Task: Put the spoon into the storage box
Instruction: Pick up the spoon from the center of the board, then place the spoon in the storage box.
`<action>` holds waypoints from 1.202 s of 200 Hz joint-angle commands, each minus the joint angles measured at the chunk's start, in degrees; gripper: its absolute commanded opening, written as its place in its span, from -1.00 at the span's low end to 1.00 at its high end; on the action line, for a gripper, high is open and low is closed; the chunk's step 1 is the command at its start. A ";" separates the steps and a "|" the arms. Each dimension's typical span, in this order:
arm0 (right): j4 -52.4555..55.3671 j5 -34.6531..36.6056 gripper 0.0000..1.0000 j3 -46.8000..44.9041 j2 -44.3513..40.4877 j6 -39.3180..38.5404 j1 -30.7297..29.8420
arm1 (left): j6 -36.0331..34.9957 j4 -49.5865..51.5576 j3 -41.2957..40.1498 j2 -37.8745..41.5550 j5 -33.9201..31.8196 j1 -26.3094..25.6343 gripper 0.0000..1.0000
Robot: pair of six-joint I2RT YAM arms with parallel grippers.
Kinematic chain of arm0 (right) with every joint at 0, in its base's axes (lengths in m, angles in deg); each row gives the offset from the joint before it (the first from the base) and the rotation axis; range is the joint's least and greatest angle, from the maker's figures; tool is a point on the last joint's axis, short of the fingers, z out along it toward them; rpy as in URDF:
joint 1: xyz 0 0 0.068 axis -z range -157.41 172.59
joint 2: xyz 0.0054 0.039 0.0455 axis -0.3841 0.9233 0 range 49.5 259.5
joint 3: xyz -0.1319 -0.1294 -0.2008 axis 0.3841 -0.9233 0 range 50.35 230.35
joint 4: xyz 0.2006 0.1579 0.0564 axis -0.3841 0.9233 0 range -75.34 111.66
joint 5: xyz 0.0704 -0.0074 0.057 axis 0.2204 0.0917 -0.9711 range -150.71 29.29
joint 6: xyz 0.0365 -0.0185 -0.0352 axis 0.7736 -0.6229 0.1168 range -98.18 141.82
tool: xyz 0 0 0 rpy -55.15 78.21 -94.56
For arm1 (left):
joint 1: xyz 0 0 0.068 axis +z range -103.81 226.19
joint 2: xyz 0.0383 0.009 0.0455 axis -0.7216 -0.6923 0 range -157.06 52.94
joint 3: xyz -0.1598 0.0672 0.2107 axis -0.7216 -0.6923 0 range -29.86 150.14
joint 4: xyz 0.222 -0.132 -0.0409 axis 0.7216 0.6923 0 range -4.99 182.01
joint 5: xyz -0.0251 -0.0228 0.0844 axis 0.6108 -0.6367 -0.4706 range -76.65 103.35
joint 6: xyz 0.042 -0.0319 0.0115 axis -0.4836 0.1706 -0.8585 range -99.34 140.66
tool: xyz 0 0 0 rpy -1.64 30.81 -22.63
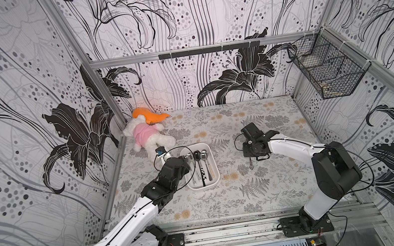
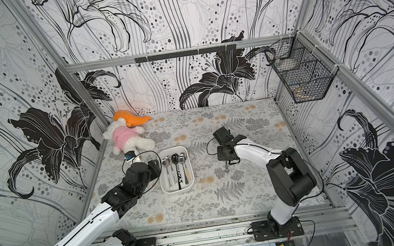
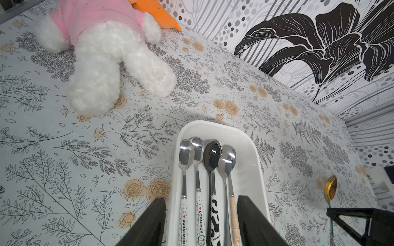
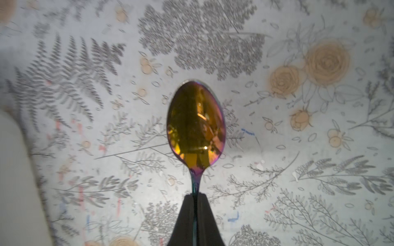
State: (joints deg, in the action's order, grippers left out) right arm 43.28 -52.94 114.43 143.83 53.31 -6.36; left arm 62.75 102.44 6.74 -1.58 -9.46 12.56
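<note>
Next, I set the iridescent gold spoon in the storage box [image 1: 194, 167] beside the black spoon, using my right gripper.
The storage box [image 1: 203, 187] [image 2: 178, 190] [image 3: 213, 124] is a shallow white tray lying mid-table, with several spoons [image 1: 200, 165] [image 3: 211, 157] side by side in it. My left gripper [image 1: 186, 162] [image 2: 156, 164] [image 3: 201, 200] is open over the box's near left end, above the spoon handles, with nothing between its fingers [image 3: 157, 213]. My right gripper [image 1: 253, 156] [image 2: 227, 160] [image 4: 195, 194] is shut on the neck of an iridescent gold spoon [image 4: 195, 125] [image 3: 330, 187], to the right of the box. That spoon's handle end [image 1: 251, 164] pokes out from under the wrist.
A white plush toy in a pink shirt [image 1: 145, 136] [image 3: 102, 64] lies at the back left with an orange cushion [image 1: 149, 116] behind it. A black wire-mesh basket [image 1: 327, 68] hangs on the right wall. A black hook rail [image 1: 209, 50] runs along the back wall.
</note>
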 commanded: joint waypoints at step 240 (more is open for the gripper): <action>7.50 -10.51 -1.00 43.60 36.84 6.65 -23.02 | 0.60 4.56 -2.75 4.92 -9.71 0.70 0.26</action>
State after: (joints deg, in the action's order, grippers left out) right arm 48.94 -63.33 155.47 178.34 59.16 -29.27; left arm 63.29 108.19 4.54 2.42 -19.05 12.87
